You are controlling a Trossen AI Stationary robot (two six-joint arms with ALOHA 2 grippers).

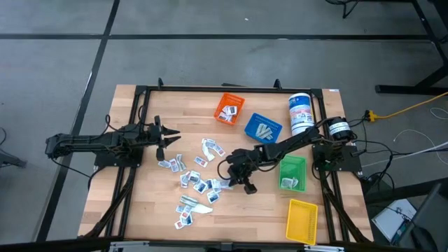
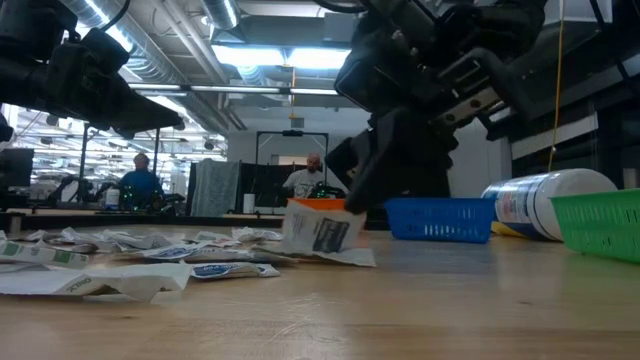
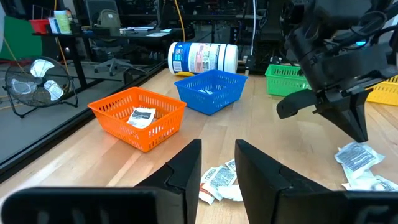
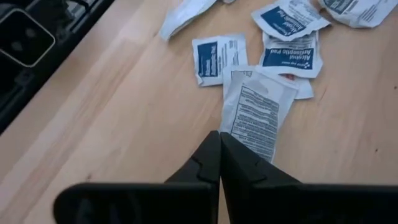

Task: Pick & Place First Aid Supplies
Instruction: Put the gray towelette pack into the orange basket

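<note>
The grey-printed packet leans on the pile with only its near corner at my right gripper's fingertips, so next I lay it flat, open up and grip its printed body [image 4: 254, 121].
Several small flat white packets [image 1: 194, 180] with blue and grey print lie scattered over the middle of the wooden table. My right gripper [image 4: 219, 135] reaches in from the table's right and is low over the right edge of the pile [image 1: 245, 183], shut on one white packet with grey print [image 4: 256, 115]. My left gripper [image 3: 217, 167] is open and hovers left of the pile [image 1: 165, 137], holding nothing. A few packets lie in the orange bin [image 3: 143, 116]. My right gripper pinches the grey-printed packet by its near corner [image 4: 229, 127] between the two fingertips, which slant down from the table's right. The packet stands tilted up beside the fingers [image 2: 320, 230], its lower edge [image 2: 335, 257] on the table and on other packets.
The orange bin [image 1: 229, 108] and the blue bin [image 1: 263, 127] stand toward the far edge, the green bin [image 1: 292, 173] and the yellow bin [image 1: 302, 220] along the right side. A white canister [image 1: 300, 112] lies at the far right. People show in the room behind [image 2: 140, 178].
</note>
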